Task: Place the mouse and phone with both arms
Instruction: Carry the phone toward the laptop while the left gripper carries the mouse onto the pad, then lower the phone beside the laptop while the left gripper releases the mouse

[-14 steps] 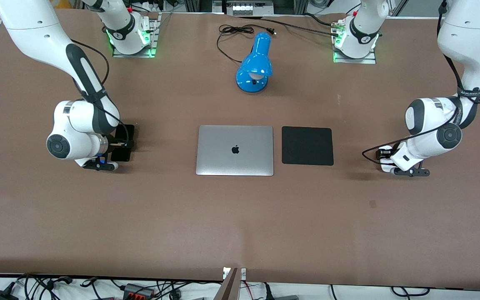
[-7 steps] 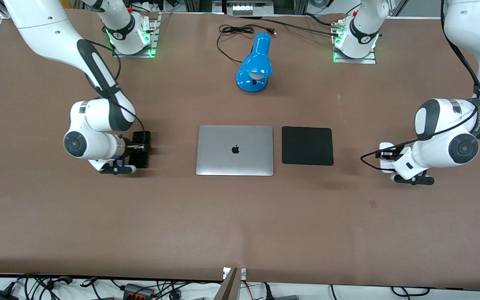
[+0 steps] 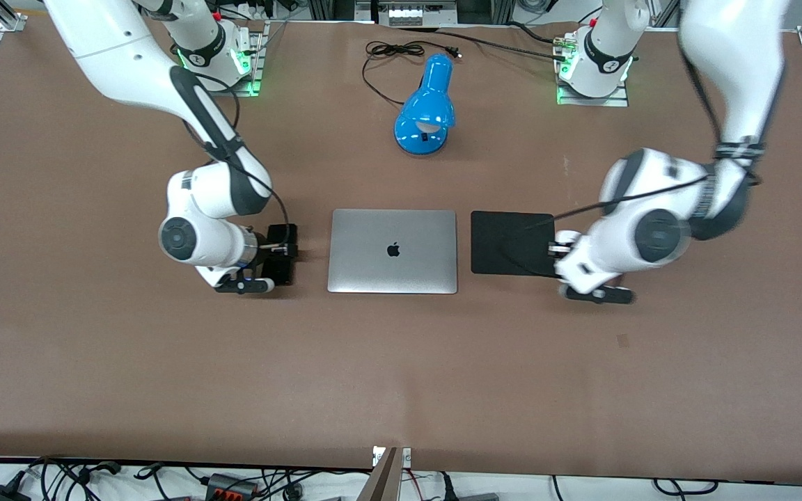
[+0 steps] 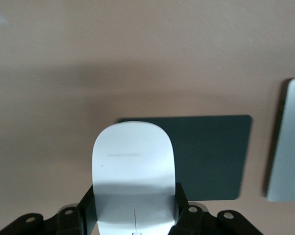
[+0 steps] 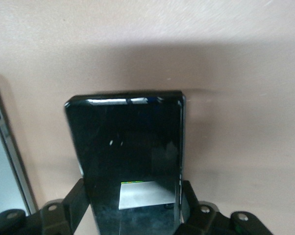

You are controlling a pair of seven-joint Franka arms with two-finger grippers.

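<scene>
My right gripper is going to let go of the black phone on the bare table [image 3: 287, 254] [image 5: 110, 149] beside the silver laptop.
My left gripper [image 3: 560, 254] is shut on the white mouse [image 3: 566, 240] and holds it over the edge of the black mouse pad [image 3: 509, 243] that faces the left arm's end. In the left wrist view the mouse [image 4: 133, 166] sits between the fingers of the left gripper [image 4: 134, 215], with the pad [image 4: 211, 152] below it. My right gripper [image 3: 277, 256] is shut on the black phone [image 3: 281, 250] over the table beside the laptop, toward the right arm's end. The right wrist view shows the phone [image 5: 128, 147] clamped in the right gripper [image 5: 133, 210].
A closed silver laptop [image 3: 392, 250] lies mid-table, with the mouse pad beside it toward the left arm's end. Its edge shows in both wrist views [image 4: 287, 142] [image 5: 3, 161]. A blue desk lamp [image 3: 427, 104] with a black cord [image 3: 394, 52] lies farther from the camera.
Both arms moved inward toward the laptop. The right gripper carried the phone to beside the laptop. The left gripper carried the mouse to the mouse pad's edge.
</scene>
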